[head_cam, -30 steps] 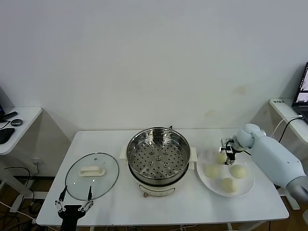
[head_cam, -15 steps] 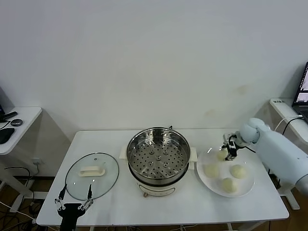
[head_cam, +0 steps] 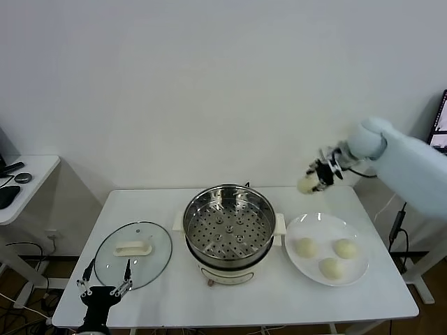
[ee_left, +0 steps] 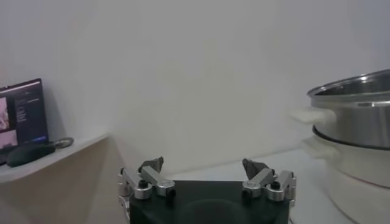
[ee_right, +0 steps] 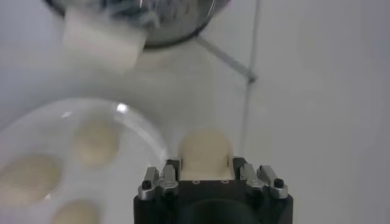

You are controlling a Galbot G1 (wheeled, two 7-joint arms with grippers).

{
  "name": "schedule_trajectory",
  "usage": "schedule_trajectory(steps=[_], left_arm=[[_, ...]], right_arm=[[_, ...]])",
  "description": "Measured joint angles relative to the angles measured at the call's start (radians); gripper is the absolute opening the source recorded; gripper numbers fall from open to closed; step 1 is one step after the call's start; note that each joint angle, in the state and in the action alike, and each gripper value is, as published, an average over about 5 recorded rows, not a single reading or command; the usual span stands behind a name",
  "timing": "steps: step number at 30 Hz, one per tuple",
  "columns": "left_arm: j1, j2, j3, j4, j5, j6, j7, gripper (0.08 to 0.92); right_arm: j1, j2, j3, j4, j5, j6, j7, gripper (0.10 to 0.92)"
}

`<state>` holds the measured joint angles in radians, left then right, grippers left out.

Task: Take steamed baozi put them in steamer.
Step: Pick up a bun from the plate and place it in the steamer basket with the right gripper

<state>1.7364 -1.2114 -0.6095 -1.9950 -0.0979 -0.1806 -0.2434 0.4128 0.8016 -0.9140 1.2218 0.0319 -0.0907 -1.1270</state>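
Note:
My right gripper will release the baozi on the back part of the steamer's perforated tray [head_cam: 228, 206], close to the steamer's side.
My right gripper [head_cam: 312, 180] is shut on one cream-white baozi [head_cam: 306, 184] and holds it in the air above the table, between the steamer [head_cam: 229, 225] and the white plate [head_cam: 326, 248]. In the right wrist view the baozi [ee_right: 206, 152] sits between the jaws of the gripper [ee_right: 206, 159]. Three more baozi [head_cam: 306, 246] [head_cam: 345, 248] [head_cam: 330, 267] lie on the plate. The steel steamer holds an empty perforated tray. My left gripper [head_cam: 105, 289] is open and idle at the table's front left edge; the left wrist view shows it [ee_left: 207, 175] with the steamer [ee_left: 356, 128] off to one side.
A round glass lid with a white handle [head_cam: 133, 254] lies on the table left of the steamer. A side table [head_cam: 21, 183] stands at the far left with a mouse on it. Another desk edge and a screen [head_cam: 440, 125] are at the far right.
My right gripper has lifted one baozi off the plate, up and slightly toward the steamer. The plate now holds three. The left arm has risen a little.

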Motion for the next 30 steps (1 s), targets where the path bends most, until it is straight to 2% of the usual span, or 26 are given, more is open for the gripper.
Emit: schedule_trajectory(steps=[7,14,30], left_arm=[[-0.011,0.006,-0.011,0.004,-0.009,0.001,0.002,0.823],[-0.006,0.0,-0.027,-0.002,-0.019,0.0,0.003,0.823],[-0.002,-0.009,-0.047,-0.01,-0.029,-0.005,0.002,0.823]], right_arm=[[0.108,0.118,-0.146,0.033,0.089,0.082,0.014,0.492],[0.13,0.251,-0.25,0.03,0.093,0.218,0.031,0.493],[0.043,0.419,-0.296,-0.068,-0.192,0.55,0.096,0.505]])
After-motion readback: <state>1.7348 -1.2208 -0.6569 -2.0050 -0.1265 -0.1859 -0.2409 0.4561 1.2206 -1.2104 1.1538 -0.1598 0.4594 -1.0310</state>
